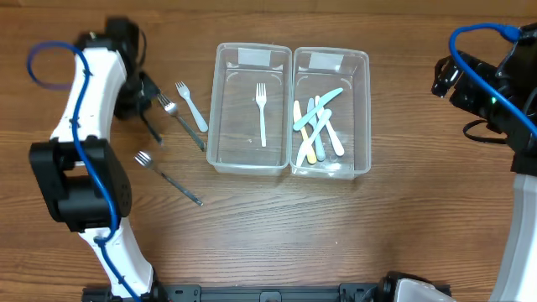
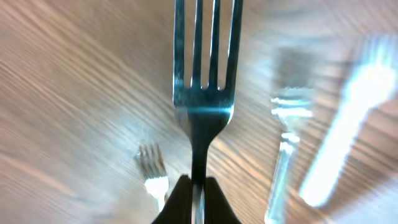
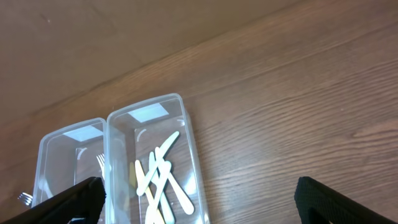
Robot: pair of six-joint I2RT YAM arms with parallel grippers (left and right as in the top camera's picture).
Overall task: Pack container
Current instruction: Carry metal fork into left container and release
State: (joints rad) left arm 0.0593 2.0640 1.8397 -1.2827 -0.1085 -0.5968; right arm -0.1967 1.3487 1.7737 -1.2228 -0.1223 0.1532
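Note:
The metal fork, now held above the table, will be let go by my left gripper in the clear container (image 1: 254, 122), close beside the white plastic fork there.
My left gripper (image 2: 198, 198) is shut on the handle of a metal fork (image 2: 204, 93) and holds it above the table, tines pointing away from the camera. In the overhead view this gripper (image 1: 148, 94) is left of the containers. A white plastic fork (image 1: 191, 106) and two metal forks (image 1: 183, 124) (image 1: 168, 177) lie on the table nearby. The left clear container (image 1: 220, 101) holds one white plastic fork (image 1: 261, 109). The right clear container (image 1: 366, 109) holds several plastic knives (image 1: 317, 126). My right gripper (image 3: 199, 205) is open and empty, high at the far right (image 1: 446, 77).
The wooden table (image 1: 419, 218) carries nothing else. The two containers stand side by side and touching in the middle. The left arm's body (image 1: 84, 168) fills the left side. A blue cable (image 1: 478, 33) loops over the right arm.

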